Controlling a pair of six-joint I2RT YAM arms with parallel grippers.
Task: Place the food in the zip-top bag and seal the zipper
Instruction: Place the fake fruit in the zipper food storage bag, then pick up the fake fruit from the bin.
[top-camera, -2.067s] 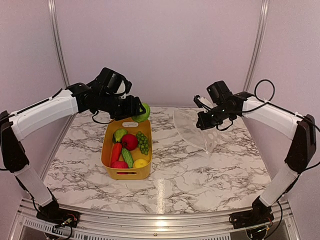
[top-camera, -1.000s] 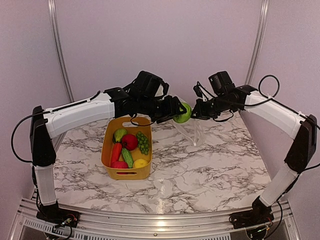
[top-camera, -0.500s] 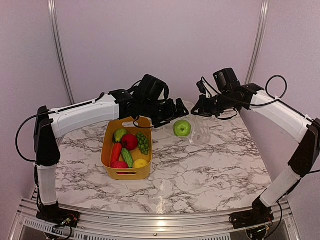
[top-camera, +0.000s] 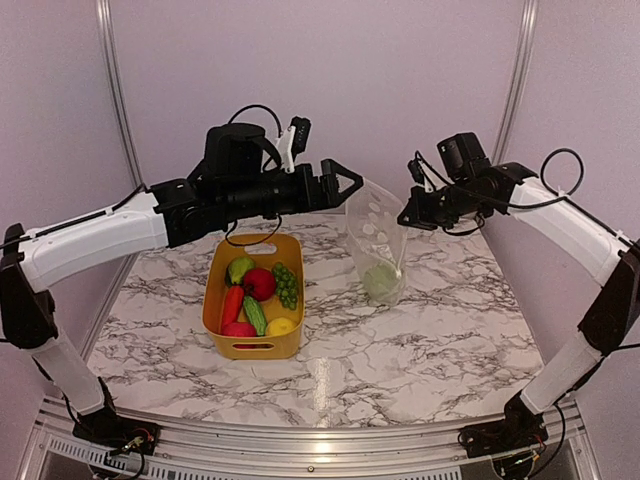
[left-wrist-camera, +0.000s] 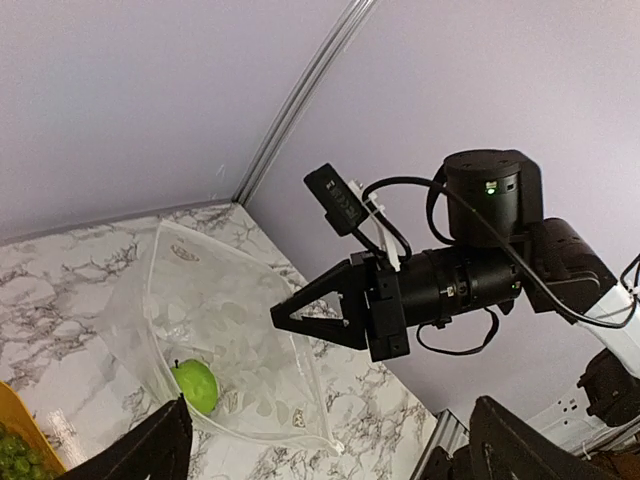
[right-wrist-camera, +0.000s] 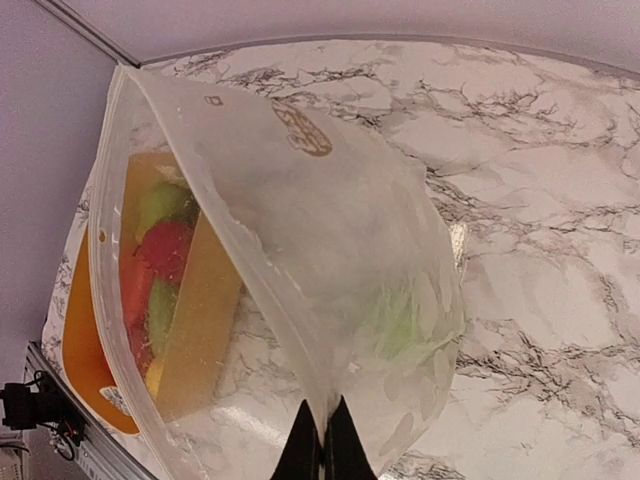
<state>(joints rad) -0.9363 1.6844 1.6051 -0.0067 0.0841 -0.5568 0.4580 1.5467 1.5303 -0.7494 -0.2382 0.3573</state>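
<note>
Next, I close my left gripper around the sides of the lemon (top-camera: 281, 326), which is lying next to the cucumber in the yellow bin.
My right gripper (top-camera: 408, 218) is shut on the rim of the clear dotted zip-top bag (top-camera: 375, 235) and holds it hanging over the table. The mouth gapes, its zipper (right-wrist-camera: 97, 260) unsealed. A green apple (top-camera: 380, 280) lies in the bag's bottom (left-wrist-camera: 196, 385). Left of the mouth, at its height, my left gripper (top-camera: 352, 184) is open and empty. The rest of the food sits in the yellow bin (top-camera: 252, 346): green pear (top-camera: 240, 268), red apple (top-camera: 259, 283), grapes (top-camera: 286, 285), long red chili pepper (top-camera: 232, 303), cucumber (top-camera: 255, 315), lemon (top-camera: 281, 327), another red fruit (top-camera: 238, 329).
The bin stands left of centre on the marble table (top-camera: 420, 350), just left of the hanging bag. Purple walls and metal posts (top-camera: 112, 90) close in the back and sides. The table's near edge is an aluminium rail (top-camera: 320, 440).
My left gripper opened and let go of the green apple, which dropped to the bag's bottom. The left arm then drew back to the left. The right gripper kept its hold.
</note>
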